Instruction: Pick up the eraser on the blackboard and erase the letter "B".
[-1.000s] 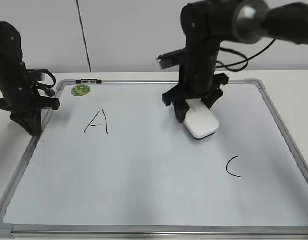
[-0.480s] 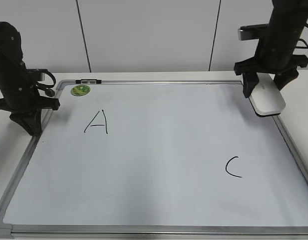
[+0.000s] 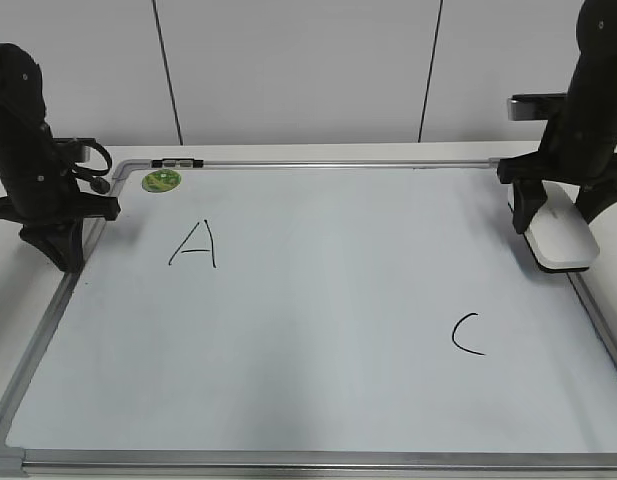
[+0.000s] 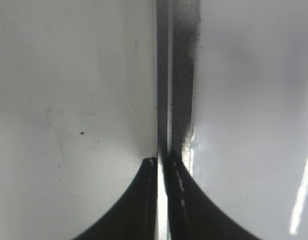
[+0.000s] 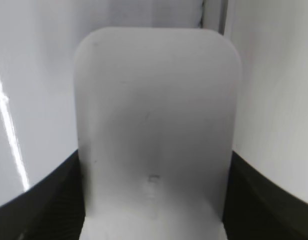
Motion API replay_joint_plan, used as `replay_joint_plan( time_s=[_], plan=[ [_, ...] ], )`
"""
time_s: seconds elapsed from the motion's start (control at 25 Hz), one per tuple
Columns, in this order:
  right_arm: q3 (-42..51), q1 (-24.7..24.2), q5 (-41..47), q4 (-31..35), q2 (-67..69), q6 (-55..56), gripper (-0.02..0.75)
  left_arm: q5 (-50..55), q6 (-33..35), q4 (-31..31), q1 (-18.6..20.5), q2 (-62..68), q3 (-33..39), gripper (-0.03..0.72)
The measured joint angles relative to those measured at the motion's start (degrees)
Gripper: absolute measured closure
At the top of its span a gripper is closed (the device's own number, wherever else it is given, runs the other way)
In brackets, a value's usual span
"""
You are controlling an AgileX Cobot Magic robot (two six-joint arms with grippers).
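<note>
Next, I let go of the white eraser, now partly over the board's frame, with my right gripper on the blackboard's silver side rail (image 3: 555, 252), farther outward than the letter "C".
The white eraser (image 3: 560, 240) is held in my right gripper (image 3: 556, 215) at the board's right edge, partly over the frame; it fills the right wrist view (image 5: 156, 125) between the two black fingers. The blackboard (image 3: 318, 400) is a white board with a silver frame, bearing a black "A" (image 3: 194, 244) and a black "C" (image 3: 467, 334). No letter "B" shows on it; the middle is bare white. My left gripper (image 4: 163, 162) is closed on the board's left frame rail (image 4: 163, 75), holding it, at the left in the exterior view (image 3: 56, 245).
A round green magnet (image 3: 161, 180) sits at the board's top left corner, with a small black-and-white clip (image 3: 178, 161) on the top rail. White table shows around the board, with a white wall behind.
My right gripper has carried the eraser from the board's middle, where it was held above the surface, out to the right edge, then slightly down and right. The left arm has not moved.
</note>
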Motion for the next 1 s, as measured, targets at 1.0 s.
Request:
replay_joint_plan(
  time_s=[1.0],
  plan=[
    [0.1, -1.8, -0.2, 1.0, 2.5, -1.9, 0.216, 0.0, 0.0, 0.0, 0.0, 0.0, 0.0, 0.669]
  ],
)
